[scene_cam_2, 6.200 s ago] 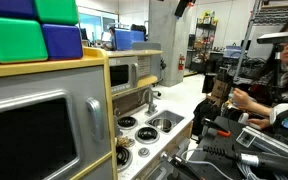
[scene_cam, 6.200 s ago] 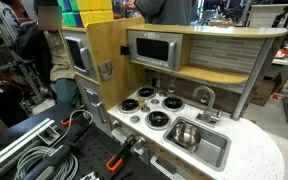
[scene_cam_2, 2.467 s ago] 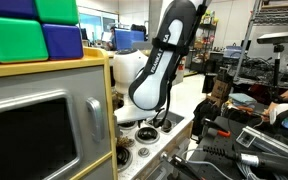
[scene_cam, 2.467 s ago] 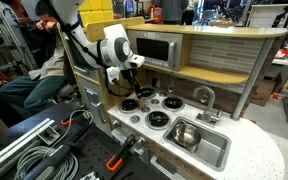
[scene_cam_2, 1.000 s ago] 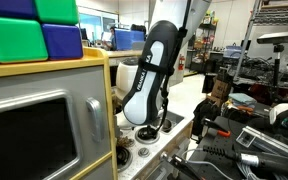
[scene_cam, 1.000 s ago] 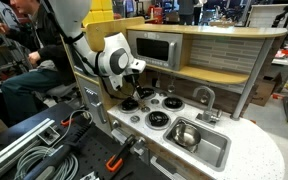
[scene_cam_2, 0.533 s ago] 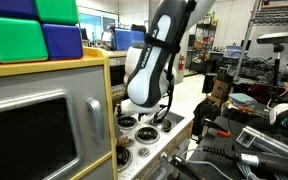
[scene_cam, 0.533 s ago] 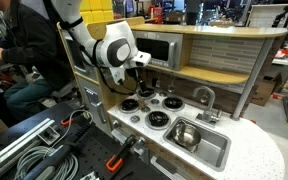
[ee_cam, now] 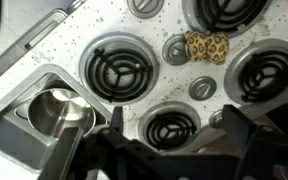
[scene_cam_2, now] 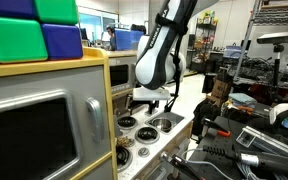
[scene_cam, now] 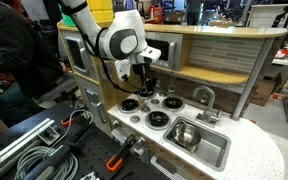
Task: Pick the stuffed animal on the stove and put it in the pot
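The middle of the stuffed animal's spotted body [scene_cam: 144, 103] [ee_cam: 206, 47], beside the stove's round knobs, is the next spot my gripper needs to go down to and close on.
The stuffed animal [ee_cam: 207, 46] is a small tan toy with dark spots. It lies on the white stove [ee_cam: 64, 35] between two black burners, at the upper right of the wrist view. The shiny steel pot [ee_cam: 59, 110] stands in the grey sink basin at the left; it also shows in an exterior view [scene_cam: 184, 133]. My gripper [ee_cam: 174, 135] is open and empty, hovering above the stove [scene_cam: 149, 105] with a burner between its fingers. It holds nothing and is apart from the toy. The gripper [scene_cam: 147, 85] points down over the back burners.
A grey sink basin [scene_cam: 212, 152] with a faucet [scene_cam: 204, 97] sits beside the stove. A grey microwave [scene_cam: 154, 48] is set in the wooden back wall above it. Round knobs [ee_cam: 202, 88] lie between the burners. Cables and clamps [scene_cam: 44, 150] lie in front.
The arm has swung sideways toward the microwave side and now hangs over the back burners. The gripper stayed open and empty. The toy and the pot have not moved.
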Robot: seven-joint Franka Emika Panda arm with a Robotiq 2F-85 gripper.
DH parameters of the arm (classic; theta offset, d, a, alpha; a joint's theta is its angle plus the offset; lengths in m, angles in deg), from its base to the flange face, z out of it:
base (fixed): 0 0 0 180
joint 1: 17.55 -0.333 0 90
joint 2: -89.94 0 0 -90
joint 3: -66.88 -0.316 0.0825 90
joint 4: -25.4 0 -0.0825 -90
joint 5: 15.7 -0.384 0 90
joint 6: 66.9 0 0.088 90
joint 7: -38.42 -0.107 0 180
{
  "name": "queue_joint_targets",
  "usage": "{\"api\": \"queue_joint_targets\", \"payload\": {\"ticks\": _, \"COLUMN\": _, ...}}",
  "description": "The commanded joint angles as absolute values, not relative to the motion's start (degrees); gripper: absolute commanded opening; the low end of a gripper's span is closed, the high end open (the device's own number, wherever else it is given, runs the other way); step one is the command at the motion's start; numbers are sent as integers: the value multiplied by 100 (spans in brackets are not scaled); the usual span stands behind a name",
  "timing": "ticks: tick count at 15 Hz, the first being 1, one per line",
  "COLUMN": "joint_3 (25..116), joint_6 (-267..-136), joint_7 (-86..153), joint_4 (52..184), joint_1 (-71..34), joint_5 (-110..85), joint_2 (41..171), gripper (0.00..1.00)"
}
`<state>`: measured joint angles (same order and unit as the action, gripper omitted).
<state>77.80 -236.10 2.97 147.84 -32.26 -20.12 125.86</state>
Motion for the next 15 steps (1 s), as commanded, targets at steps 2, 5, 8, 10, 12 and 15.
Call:
{"api": "queue_joint_targets", "payload": {"ticks": 2, "joint_3": 7528, "joint_6": -23605, "joint_7": 351, "joint_4": 14616, "joint_1": -3147, "joint_5": -2329, "joint_2": 12969, "gripper": 100}}
{"api": "queue_joint_targets", "payload": {"ticks": 5, "joint_3": 7335, "joint_6": -23868, "joint_7": 335, "joint_4": 14439, "joint_1": -3141, "joint_5": -2539, "joint_2": 13270, "gripper": 100}}
{"api": "queue_joint_targets", "payload": {"ticks": 8, "joint_3": 7303, "joint_6": -23969, "joint_7": 259, "joint_4": 14137, "joint_1": -3266, "joint_5": -2702, "joint_2": 13619, "gripper": 100}}
{"api": "queue_joint_targets", "payload": {"ticks": 10, "joint_3": 7308, "joint_6": -24032, "joint_7": 220, "joint_4": 13976, "joint_1": -3338, "joint_5": -2754, "joint_2": 13798, "gripper": 100}}
{"api": "queue_joint_targets", "payload": {"ticks": 12, "joint_3": 7328, "joint_6": -24107, "joint_7": 181, "joint_4": 13810, "joint_1": -3393, "joint_5": -2784, "joint_2": 13952, "gripper": 100}}
{"api": "queue_joint_targets", "payload": {"ticks": 15, "joint_3": 7334, "joint_6": -24236, "joint_7": 177, "joint_4": 13613, "joint_1": -3450, "joint_5": -2847, "joint_2": 14158, "gripper": 100}}
